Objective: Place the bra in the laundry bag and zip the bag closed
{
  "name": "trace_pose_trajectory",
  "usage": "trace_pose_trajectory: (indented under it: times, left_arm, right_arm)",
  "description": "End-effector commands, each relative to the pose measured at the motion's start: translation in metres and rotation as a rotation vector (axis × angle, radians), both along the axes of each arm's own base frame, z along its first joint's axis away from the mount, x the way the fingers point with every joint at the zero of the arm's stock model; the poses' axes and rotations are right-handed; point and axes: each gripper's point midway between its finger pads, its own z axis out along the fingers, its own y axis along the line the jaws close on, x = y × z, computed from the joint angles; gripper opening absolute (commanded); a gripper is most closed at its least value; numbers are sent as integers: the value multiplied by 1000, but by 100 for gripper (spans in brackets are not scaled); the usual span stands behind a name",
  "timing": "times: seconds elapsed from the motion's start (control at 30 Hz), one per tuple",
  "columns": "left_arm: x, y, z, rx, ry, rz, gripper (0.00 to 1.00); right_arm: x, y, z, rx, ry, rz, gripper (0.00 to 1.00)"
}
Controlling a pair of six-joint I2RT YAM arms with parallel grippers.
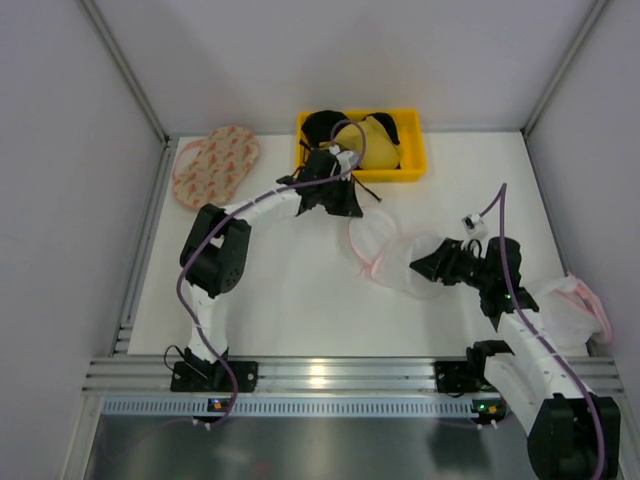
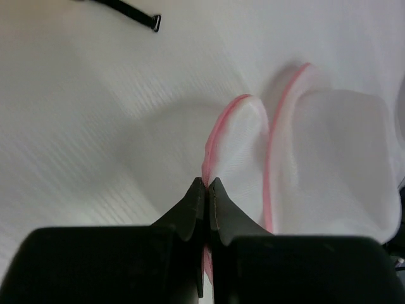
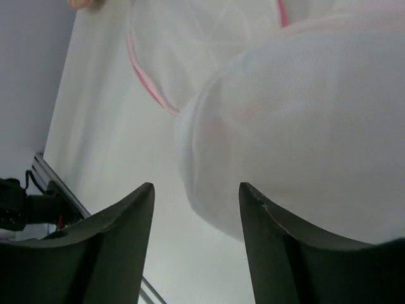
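Observation:
The laundry bag will leave my left gripper on the bare table before the yellow bin's corner (image 1: 293,236) nearest the pinkish bag.
The mustard-yellow bra (image 1: 377,140) lies in the yellow bin (image 1: 410,172) at the back, among black bras. The laundry bag (image 1: 395,255), white mesh with a pink zip rim, lies crumpled on the table's middle. My left gripper (image 1: 356,211) reaches to the bag's far-left edge. In the left wrist view that gripper (image 2: 207,183) is shut on the pink rim (image 2: 218,130). My right gripper (image 1: 419,267) sits at the bag's right side. In the right wrist view it (image 3: 196,190) stands open, with the mesh (image 3: 304,126) bulging just ahead of the fingers and nothing between them.
A larger oval pinkish bag (image 1: 215,165) with orange-red marks lies at the back left. Another white mesh bag with pink trim (image 1: 575,305) sits at the right edge by the right arm. A black strap (image 2: 126,9) trails on the table near the bin.

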Motion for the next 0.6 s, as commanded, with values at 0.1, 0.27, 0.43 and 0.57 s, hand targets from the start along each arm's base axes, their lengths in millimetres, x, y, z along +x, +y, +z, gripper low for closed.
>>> trace_pose_trajectory:
  times: [0.1,0.27,0.43,0.57]
  left_arm:
    - [-7,23,182,-115,-407,-42,0]
    - [-39,35,221,-120,-470,-95,0]
    - [-67,45,236,-157,-454,-116,0]
    - [-81,57,214,-124,-399,-89,0]
  right_arm:
    - [21,-4,64,-64,-212,-13,88]
    - [26,-9,93,-131,-335,0,98]
    - [30,-4,99,-124,-308,37,97]
    - [35,-1,89,-116,-248,53,97]
